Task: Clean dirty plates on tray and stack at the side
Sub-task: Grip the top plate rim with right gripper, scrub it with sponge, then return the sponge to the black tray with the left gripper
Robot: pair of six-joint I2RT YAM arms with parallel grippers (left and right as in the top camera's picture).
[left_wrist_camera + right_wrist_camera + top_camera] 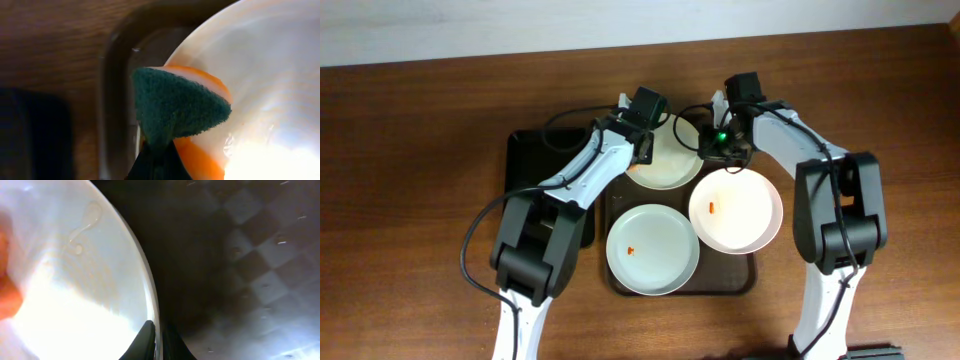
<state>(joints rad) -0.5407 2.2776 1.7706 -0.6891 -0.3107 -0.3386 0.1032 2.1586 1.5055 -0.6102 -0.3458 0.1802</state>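
The green and orange sponge will go from my left gripper into the middle of the smaller black tray (547, 187).
Three white plates lie on the dark brown tray (730, 272). The back plate (670, 165) has my grippers at both sides. My left gripper (642, 150) is shut on a green and orange sponge (180, 107), which is pressed on the plate's left edge (270, 75); the fingers (157, 162) show at the bottom of the left wrist view. My right gripper (713, 148) is shut on that plate's right rim (154, 305), one finger on each side (157, 342). The front plate (653, 248) and the right plate (735, 210) each carry a small orange smear.
A smaller black glossy tray (535, 170) lies left of the brown tray, partly under my left arm. The wooden table (420, 200) surrounds both trays. The brown tray's textured floor (260, 270) shows beside the held rim.
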